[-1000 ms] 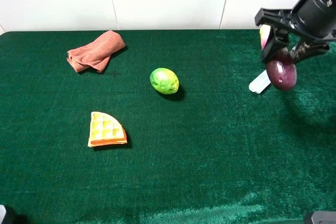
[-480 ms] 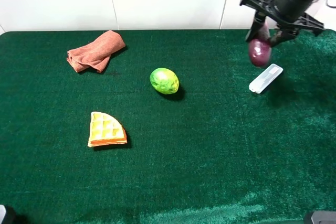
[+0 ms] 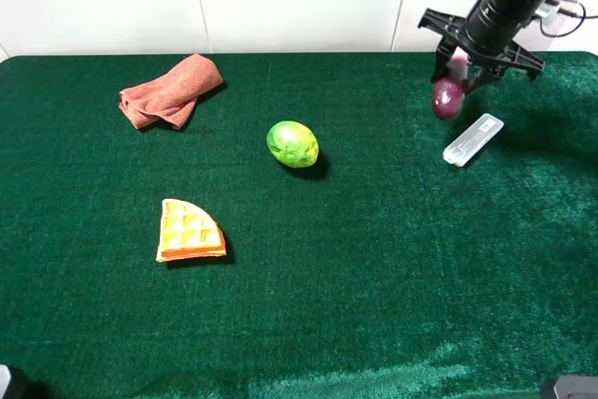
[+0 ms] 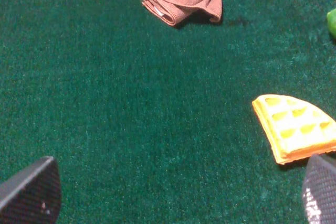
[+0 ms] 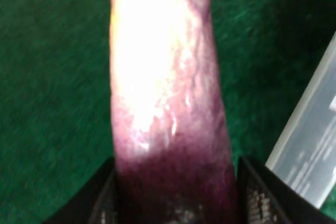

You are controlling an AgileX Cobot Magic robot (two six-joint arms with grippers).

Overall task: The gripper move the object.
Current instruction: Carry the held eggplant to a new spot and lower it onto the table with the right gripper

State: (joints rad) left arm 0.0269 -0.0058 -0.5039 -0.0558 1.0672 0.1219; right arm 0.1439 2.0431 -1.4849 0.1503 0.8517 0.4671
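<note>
My right gripper is holding the purple eggplant. It will let go of it on the green cloth [image 3: 431,115] beside the pale bar.
The purple toy eggplant [image 3: 448,95] with its cream-pink tip hangs in my right gripper [image 3: 460,70] at the far right of the table, above the green cloth and just left of the pale bar. In the right wrist view the eggplant [image 5: 168,93] fills the frame, clamped between the two dark fingers [image 5: 257,195]. My left gripper [image 4: 178,192] is open and empty above the cloth; its fingertips [image 4: 31,192] show at the frame's lower corners, near the waffle piece.
A pale translucent bar [image 3: 473,139] lies right of the eggplant. A green lime-like ball [image 3: 292,144] sits mid-table. A yellow waffle wedge [image 3: 190,231] lies front left, and a folded brown cloth [image 3: 171,90] at the back left. A white wall stands behind.
My right gripper has carried the eggplant down and leftward, toward the back of the table, from over the bar's right to its left. The left arm has not moved.
</note>
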